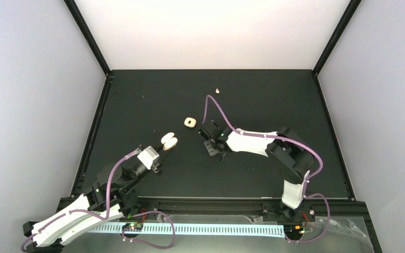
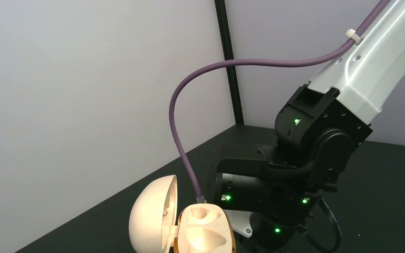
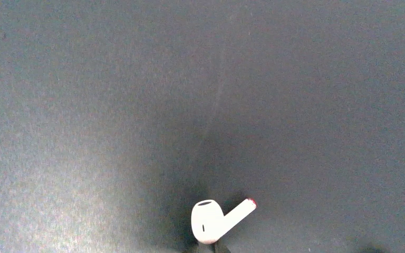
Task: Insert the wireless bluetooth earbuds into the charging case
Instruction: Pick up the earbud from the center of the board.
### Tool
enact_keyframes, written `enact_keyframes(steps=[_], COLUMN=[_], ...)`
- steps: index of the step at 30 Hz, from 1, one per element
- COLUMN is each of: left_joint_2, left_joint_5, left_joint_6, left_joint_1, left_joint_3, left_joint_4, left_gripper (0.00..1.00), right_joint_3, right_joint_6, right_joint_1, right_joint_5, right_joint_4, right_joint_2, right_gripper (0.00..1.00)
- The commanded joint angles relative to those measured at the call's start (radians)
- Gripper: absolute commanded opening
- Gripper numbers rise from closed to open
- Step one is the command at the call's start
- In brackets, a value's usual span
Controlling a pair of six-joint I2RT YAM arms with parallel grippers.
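Observation:
My right gripper is shut and touching the earbud's head with the stem pointing away, so I will nudge the earbud round on the board, then open and pick it up from the stem's side (image 3: pixel 242 210).
The cream charging case (image 1: pixel 169 140) is held with its lid open by my left gripper (image 1: pixel 164 148), which is shut on it left of the mat's middle. In the left wrist view the case base (image 2: pixel 205 232) shows two hollows, and the lid (image 2: pixel 147 221) swings left. My right gripper (image 1: pixel 215 149) hangs just right of the case, pointing down. Its wrist view shows a white earbud (image 3: pixel 215 221), stem up to the right, pinched at the head by the right gripper (image 3: pixel 211 247), off the mat. Another earbud (image 1: pixel 218 90) lies far back.
A small cream square piece with a dark hollow (image 1: pixel 190 122) lies on the black mat (image 1: pixel 274 100) between the two grippers, a little farther back. Black frame rails (image 1: pixel 92 137) border the mat. The right arm's purple cable (image 2: pixel 184 132) loops close behind the case.

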Motion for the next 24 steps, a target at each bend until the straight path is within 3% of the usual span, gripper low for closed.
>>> enact_keyframes(steps=[1,11,16,24], left_joint_2=[-0.005,0.01,0.023,0.03], left_joint_5=[0.002,-0.009,-0.009,-0.004], left_joint_6=[0.018,0.022,0.027,0.03], left_joint_1=[-0.001,-0.001,-0.001,-0.001], left_joint_3=[0.041,0.041,0.041,0.043], left_joint_4=[-0.01,-0.012,-0.008,-0.01], left_gripper=[0.02,0.01,0.02,0.02], right_joint_3=[0.054,0.201,0.154,0.14], right_joint_6=[0.014,-0.012,-0.029,-0.009], right_joint_1=[-0.015,-0.028,-0.04,-0.135], right_joint_5=[0.013,-0.107,-0.112,-0.135], right_joint_4=[0.012,0.004,0.042,0.03], right_joint_2=[0.035,0.094,-0.028,0.0], right_gripper=[0.07,0.07,0.07,0.07])
